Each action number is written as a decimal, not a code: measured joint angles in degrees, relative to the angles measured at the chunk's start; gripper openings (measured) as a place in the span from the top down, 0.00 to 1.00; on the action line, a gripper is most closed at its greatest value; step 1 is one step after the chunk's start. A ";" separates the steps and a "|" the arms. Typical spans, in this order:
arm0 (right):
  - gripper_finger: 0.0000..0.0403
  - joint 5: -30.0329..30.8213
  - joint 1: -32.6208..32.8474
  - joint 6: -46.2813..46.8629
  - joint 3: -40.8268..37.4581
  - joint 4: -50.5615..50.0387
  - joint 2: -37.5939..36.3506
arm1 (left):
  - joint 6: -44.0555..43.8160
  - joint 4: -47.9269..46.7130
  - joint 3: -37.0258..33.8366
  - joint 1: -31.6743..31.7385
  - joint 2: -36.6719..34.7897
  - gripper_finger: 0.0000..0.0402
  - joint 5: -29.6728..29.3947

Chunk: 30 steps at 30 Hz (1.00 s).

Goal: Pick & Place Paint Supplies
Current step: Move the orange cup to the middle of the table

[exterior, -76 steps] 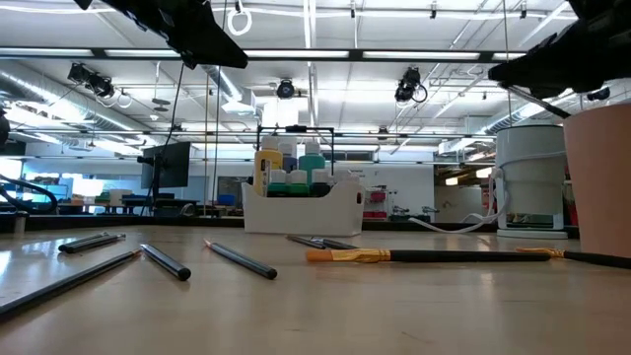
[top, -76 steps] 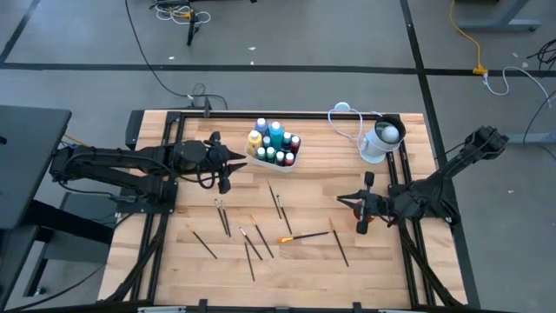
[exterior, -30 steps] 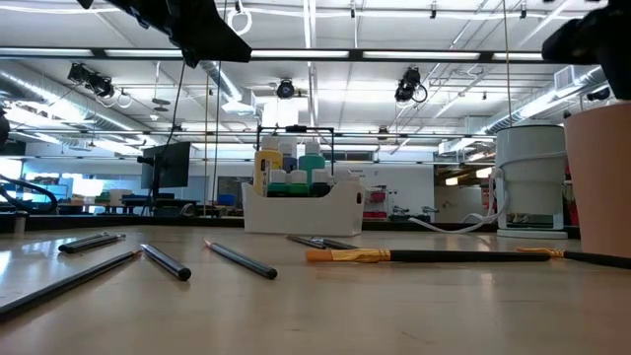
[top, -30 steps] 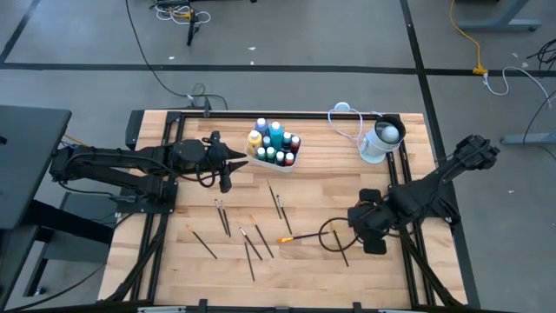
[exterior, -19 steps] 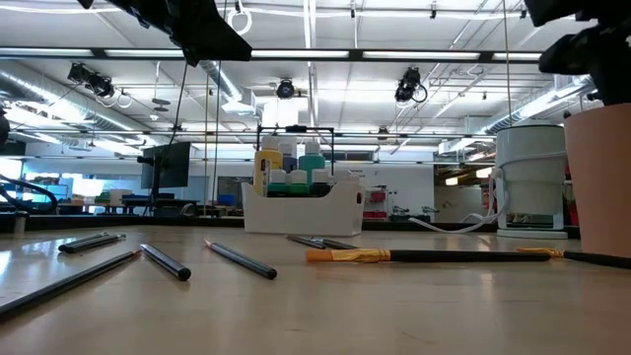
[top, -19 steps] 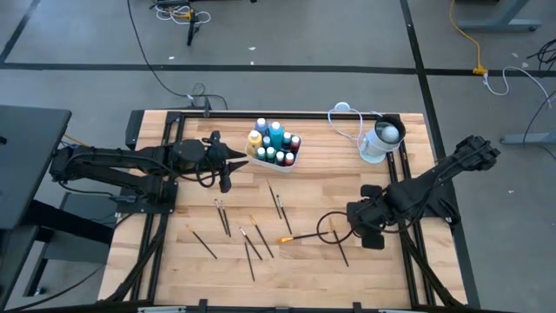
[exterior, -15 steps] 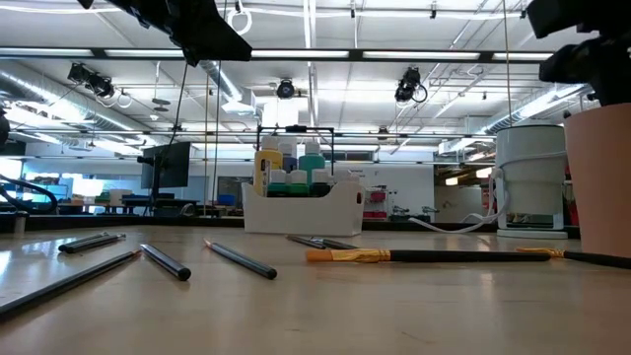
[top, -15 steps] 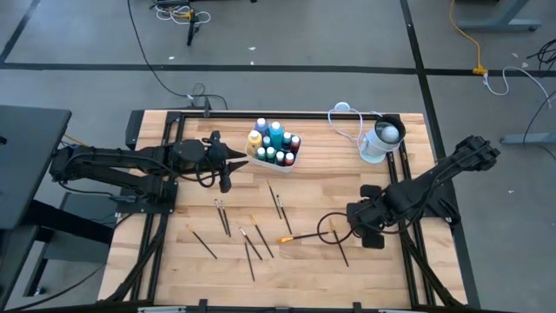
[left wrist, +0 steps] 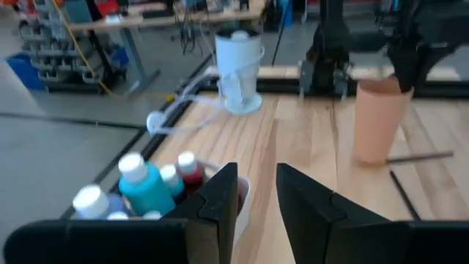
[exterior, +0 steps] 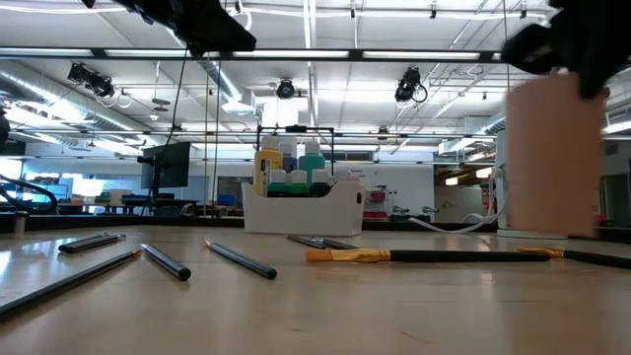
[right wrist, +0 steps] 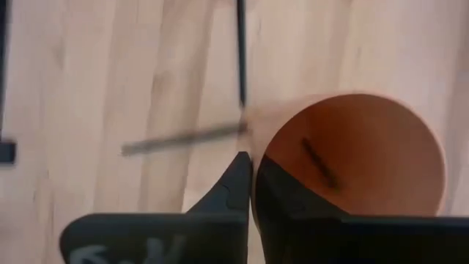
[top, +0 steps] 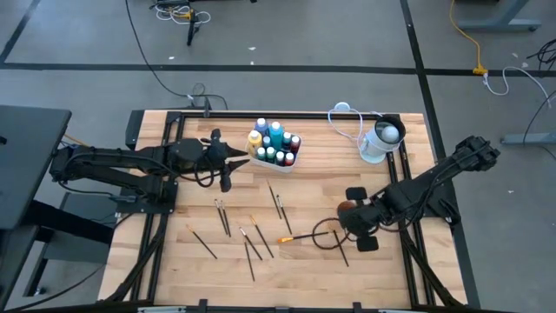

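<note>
My right gripper has a spot for the peach-coloured cup just in front of the white caddy. It will put the cup down there on the bare wood [top: 301,181].
My right gripper [right wrist: 253,172] is over the table's right half, shut on a peach-coloured cup [right wrist: 352,154], also seen as the cup [exterior: 552,158] under the gripper [exterior: 567,39]. White-capped paint bottles stand in a white caddy [top: 274,148] at the far middle. Thin dark brushes [top: 252,236] and an orange-tipped brush [top: 300,236] lie flat on the wood. My left gripper [left wrist: 256,187] hangs open beside the caddy with nothing between its fingers. My right gripper pinches the cup's wall at the rim [right wrist: 255,143], one finger [right wrist: 275,183] inside the cup and the other [right wrist: 236,180] outside. The fingers come steeply from above. The cup stays upright with its mouth up; I cannot tell whether its bottom [left wrist: 370,155] is clear of the table.
A white-and-grey round container [top: 380,141] with a white cable stands at the far right corner. Dark brushes [right wrist: 240,44] lie on the wood right by the cup. Black frame rails [top: 404,252] run along the table's left and right sides.
My right gripper has gone a little toward the table's left edge, and the cup has gone with it: in the low view the cup has shifted from the picture's right edge toward the middle and shows blurred.
</note>
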 joint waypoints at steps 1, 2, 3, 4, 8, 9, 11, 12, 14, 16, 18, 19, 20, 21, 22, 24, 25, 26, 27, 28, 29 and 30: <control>0.99 0.25 -0.77 -1.57 1.02 0.56 0.00 | 0.38 1.01 0.00 0.00 0.00 0.74 -0.01; 0.99 0.68 -1.66 -3.13 2.07 0.51 0.00 | 0.71 1.73 0.00 0.00 0.00 0.74 0.02; 0.99 1.31 -2.66 -4.65 3.19 0.28 0.00 | 1.18 2.40 0.00 0.00 0.00 0.74 0.01; 0.99 1.88 -3.77 -6.36 4.38 0.33 0.08 | 1.38 2.97 0.00 0.00 0.00 0.74 0.04; 0.99 2.11 -9.07 -15.14 10.36 -0.65 3.75 | 2.46 3.56 0.00 0.00 0.00 0.74 0.02; 0.99 2.05 -10.49 -17.95 12.19 -1.33 5.42 | 2.58 3.57 0.00 0.00 0.00 0.74 0.02; 0.99 1.83 -13.14 -23.42 16.05 -3.36 9.59 | 2.62 3.55 0.00 0.00 0.00 0.74 0.02; 0.99 1.46 -14.39 -25.89 18.00 -4.50 11.88 | 2.62 3.55 0.00 0.00 0.00 0.74 0.02; 1.00 -1.20 -17.17 -30.40 21.95 -5.80 16.26 | 2.62 3.49 0.00 0.00 0.00 0.74 0.02; 1.00 -1.68 -19.53 -33.89 25.57 -6.76 20.08 | 2.60 3.50 0.00 0.00 0.00 0.74 0.29; 1.00 -1.81 -21.73 -37.02 28.50 -8.20 23.63 | 2.58 3.50 0.00 0.00 0.00 0.74 0.35; 1.00 -1.83 -22.72 -38.18 29.56 -8.71 25.21 | 2.45 3.46 0.00 0.00 0.00 0.74 0.36; 1.00 -2.14 -23.60 -39.23 30.42 -9.12 26.57 | 2.30 3.41 0.00 0.00 0.00 0.74 0.41; 1.00 -2.79 -24.41 -40.25 30.98 -9.32 27.57 | 2.14 3.39 0.00 0.00 0.00 0.74 0.67; 1.00 -3.59 -25.17 -41.25 31.14 -9.10 28.16 | 1.89 3.42 0.00 0.01 0.00 0.74 1.20; 1.00 -4.13 -26.39 -43.23 31.29 -8.31 29.21 | 1.88 3.42 0.00 0.01 0.00 0.74 1.97; 1.00 -4.17 -26.93 -44.02 31.29 -8.02 29.59 | 1.90 3.42 0.00 0.00 0.00 0.74 1.97; 1.00 -4.27 -27.34 -44.44 31.26 -8.22 29.92 | 1.90 3.41 0.00 0.00 0.00 0.74 2.04; 1.00 -4.26 -27.61 -44.59 31.24 -8.19 30.09 | 1.90 3.40 0.00 0.00 0.00 0.74 2.03; 1.00 -4.28 -27.87 -44.96 31.26 -7.81 30.10 | 1.90 3.31 0.00 0.01 0.00 0.74 2.00; 1.00 -4.45 -28.08 -45.47 31.26 -7.61 30.10 | 1.91 3.24 0.00 0.01 0.00 0.74 1.94; 1.00 -5.02 -28.28 -45.88 31.26 -7.62 30.10 | 1.92 3.24 0.00 0.02 0.00 0.74 1.87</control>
